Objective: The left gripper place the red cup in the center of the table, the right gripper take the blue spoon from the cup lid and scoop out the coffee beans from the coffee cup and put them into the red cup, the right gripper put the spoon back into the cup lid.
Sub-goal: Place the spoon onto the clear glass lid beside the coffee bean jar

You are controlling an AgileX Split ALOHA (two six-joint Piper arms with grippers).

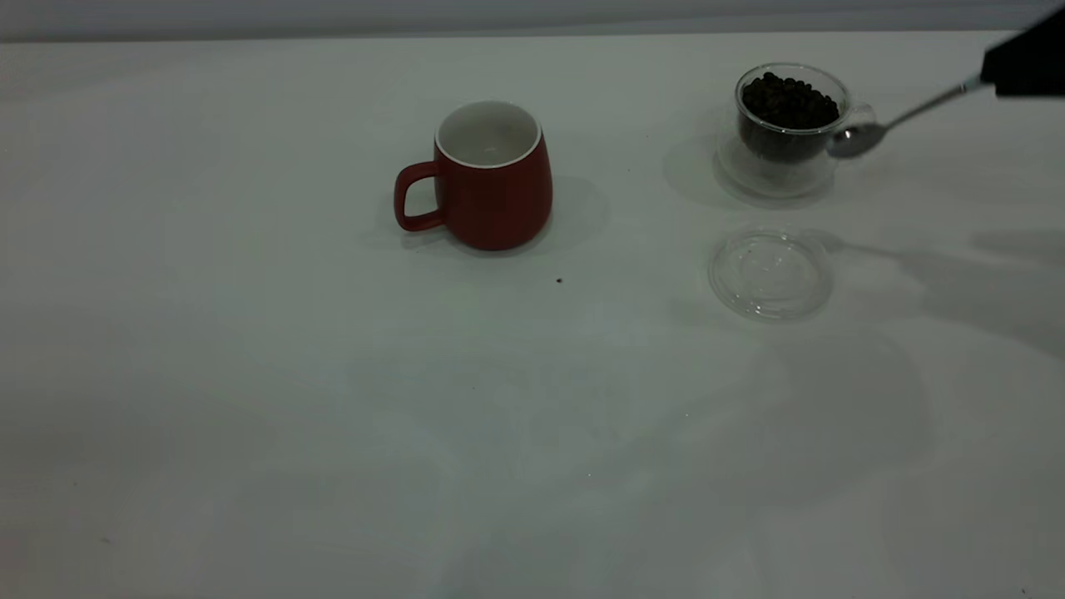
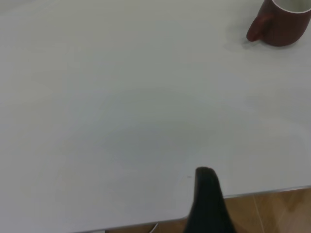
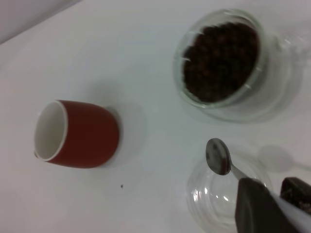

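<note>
I will use my right gripper to set the blue spoon, which hovers over the lid now, down across the rim of the clear cup lid [image 1: 806, 278] [image 3: 252, 181], with the spoon's bowl inside.
The red cup [image 1: 491, 179] stands upright near the middle of the table [image 1: 250, 374], handle to the left, its white inside empty. At the back right is the coffee cup [image 1: 786, 116], full of coffee beans [image 1: 789, 100]. In front of it the clear cup lid [image 1: 770, 273] lies with nothing in it. My right gripper [image 1: 1019, 62] is shut on the blue spoon [image 1: 857, 140], whose empty metal bowl hangs in the air just right of the coffee cup. In the right wrist view the spoon [image 3: 218, 156] hovers over the lid [image 3: 209, 204]. Only one finger [image 2: 206, 194] of my left gripper shows, far from the red cup [image 2: 284, 24].
The coffee cup rests on a clear glass base [image 1: 778, 181]. A tiny dark speck [image 1: 558, 280] lies in front of the red cup. In the left wrist view the table's edge and wooden floor [image 2: 272, 208] show beside the left gripper.
</note>
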